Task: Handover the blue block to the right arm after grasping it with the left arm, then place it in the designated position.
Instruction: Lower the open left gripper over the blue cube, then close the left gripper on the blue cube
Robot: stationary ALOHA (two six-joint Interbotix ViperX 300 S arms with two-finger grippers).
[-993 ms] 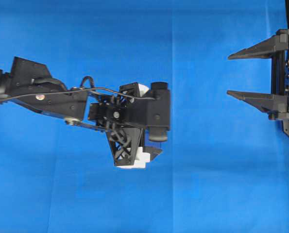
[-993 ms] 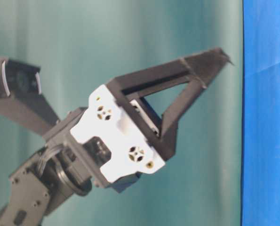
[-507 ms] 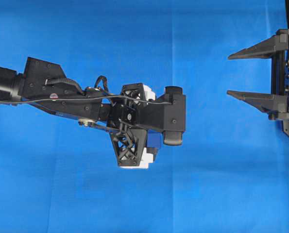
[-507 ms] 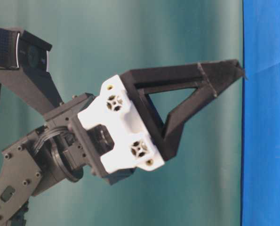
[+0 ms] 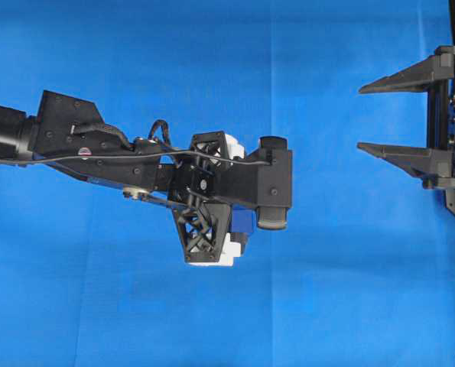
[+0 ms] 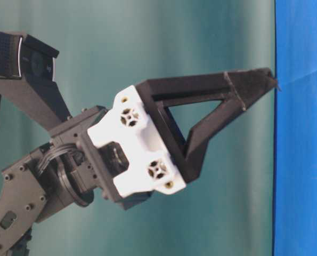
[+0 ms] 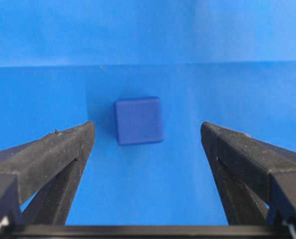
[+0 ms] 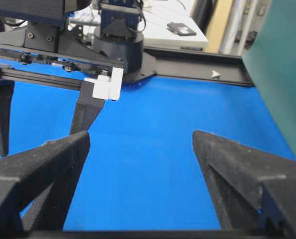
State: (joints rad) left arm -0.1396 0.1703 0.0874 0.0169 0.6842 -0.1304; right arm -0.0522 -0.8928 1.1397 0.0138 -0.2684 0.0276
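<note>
Next, I lower my open left gripper, and then I will close it on the opposite sides (image 5: 243,229) (image 7: 139,122) of the blue block, the sides that face that gripper's open fingers.
The blue block (image 7: 138,120) lies flat on the blue cloth. In the left wrist view it sits just beyond and between the tips of my left gripper (image 7: 148,130), a little left of centre. That gripper points down, its jaws wide open and touching nothing. In the table-level view one black finger (image 6: 217,101) reaches toward the cloth with its tip. From overhead only a sliver of the block (image 5: 247,221) shows beside the left gripper (image 5: 227,195). My right gripper (image 5: 361,118) waits open and empty at the right edge; nothing lies between its fingers (image 8: 140,142).
The blue cloth (image 5: 326,290) covers the whole work surface. In the right wrist view the left arm's white rail piece (image 8: 106,87) hangs at upper left, with its base (image 8: 120,42) and a black rail (image 8: 197,62) behind. A teal backdrop (image 8: 282,69) stands at right.
A second ago the left gripper was further left and higher. It has moved right and come down a little, then held still. The right gripper has not moved.
</note>
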